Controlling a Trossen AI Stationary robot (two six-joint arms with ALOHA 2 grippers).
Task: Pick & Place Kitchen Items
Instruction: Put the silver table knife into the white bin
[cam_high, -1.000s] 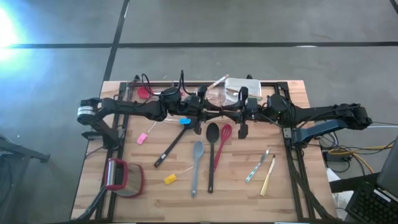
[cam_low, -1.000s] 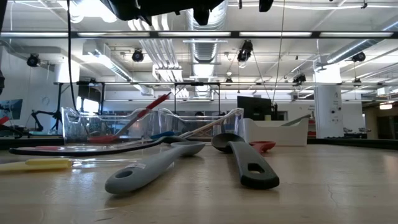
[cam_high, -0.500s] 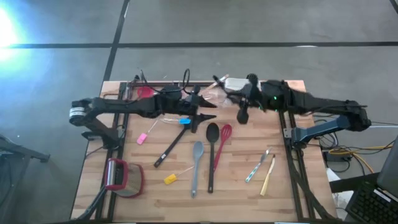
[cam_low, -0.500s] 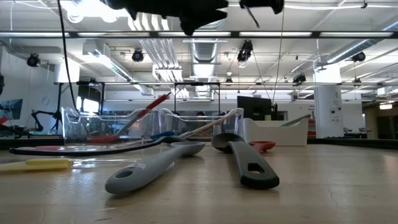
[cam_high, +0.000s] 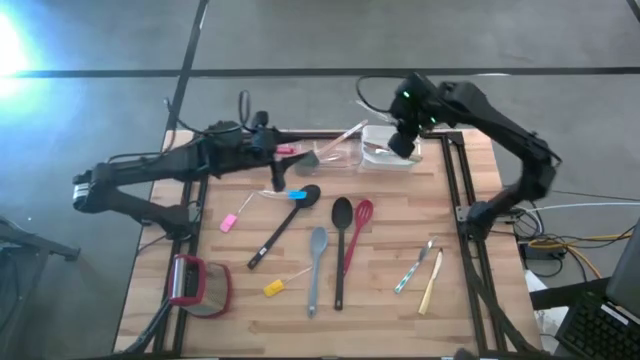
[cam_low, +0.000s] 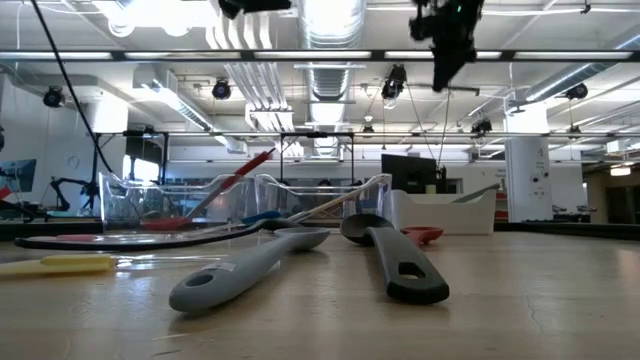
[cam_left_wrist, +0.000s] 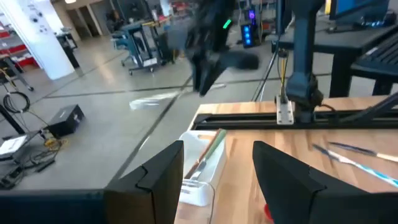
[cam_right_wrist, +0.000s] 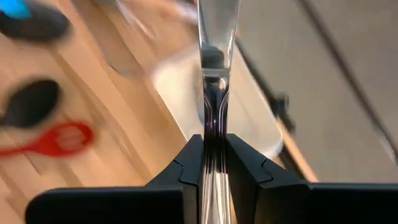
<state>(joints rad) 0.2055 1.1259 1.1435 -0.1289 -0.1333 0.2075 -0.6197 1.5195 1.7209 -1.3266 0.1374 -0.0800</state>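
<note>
My right gripper is to release the metal cutlery, which hangs high over the tub now, in the white tub (cam_high: 391, 151) (cam_right_wrist: 215, 104), next to the pieces lying inside it.
My right gripper (cam_high: 400, 140) hangs high over the white tub (cam_high: 390, 152) at the far edge, shut on a piece of metal cutlery (cam_right_wrist: 216, 68). My left gripper (cam_high: 285, 160) is raised just left of the table's middle, open with nothing between its fingers (cam_left_wrist: 217, 180). On the wooden table lie a black spoon (cam_high: 340, 215), a red slotted spoon (cam_high: 360, 218), a grey spoon (cam_high: 316, 250), another black spoon (cam_high: 285, 225), small blue (cam_high: 297, 195), pink (cam_high: 229, 222) and yellow (cam_high: 273, 288) pieces, and metal and wooden cutlery (cam_high: 420, 272). My right gripper pinches the metal cutlery's narrow shaft (cam_right_wrist: 214, 127) between its two fingers. The piece runs along the fingers and sticks out past their tips. The fingers slant down from above, so the cutlery is lifted clear and points down at the white tub (cam_right_wrist: 186, 93).
A clear tub (cam_high: 335, 152) holding a few utensils stands beside the white tub at the far edge. A red-framed round object (cam_high: 200, 285) lies at the near left. Black rails (cam_high: 462, 200) run along the table's left and right sides.
Both grippers met over the table's middle a second ago. My left gripper has opened, drawn back toward the table's left edge and risen. My right gripper has swung toward the far right, tipped steeply downward, and carried the metal cutlery above the white tub.
</note>
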